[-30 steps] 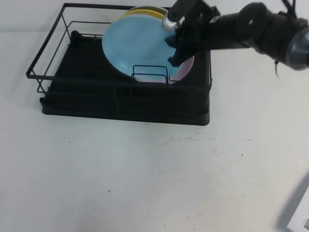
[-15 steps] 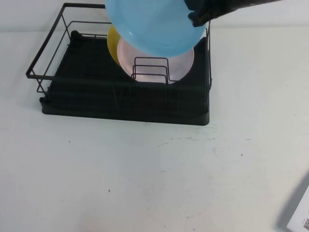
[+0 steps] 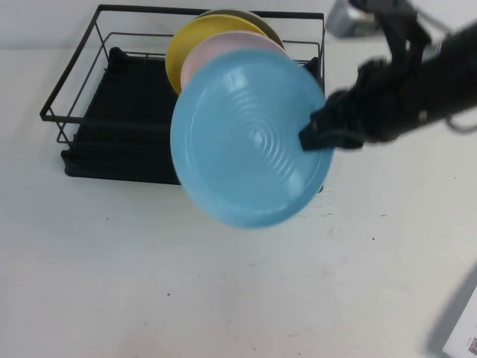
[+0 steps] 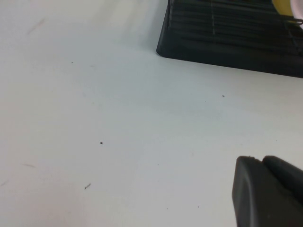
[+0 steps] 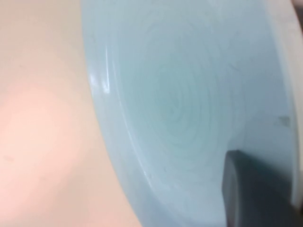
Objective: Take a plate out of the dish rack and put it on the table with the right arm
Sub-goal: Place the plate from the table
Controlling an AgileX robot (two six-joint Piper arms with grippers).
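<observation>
The light blue plate is to go close in front of the black dish rack. Next, my right gripper lets go of it on the white table [image 3: 241, 247] there.
The light blue plate [image 3: 250, 138] hangs in the air in front of the black dish rack [image 3: 127, 127], its ringed upper face toward the high camera. My right gripper [image 3: 311, 134] is shut on the plate's right rim, the black right arm [image 3: 417, 82] reaching in from the right. In the right wrist view the plate [image 5: 189, 104] fills the picture, with one dark finger [image 5: 251, 194] against it. My left gripper [image 4: 265, 191] shows only in its own wrist view, over the white table [image 4: 94, 118], well away from the rack [image 4: 227, 38].
A pale pink plate [image 3: 216, 48] and a yellow plate [image 3: 186, 45] stand upright in the rack behind the blue one. White table [image 3: 223, 298] stretches in front of the rack. A white object with a printed code [image 3: 466, 339] lies at the front right corner.
The right arm has lifted the blue plate out of the rack, up over it and then forward in front of it. The pink and yellow plates stay in the rack.
</observation>
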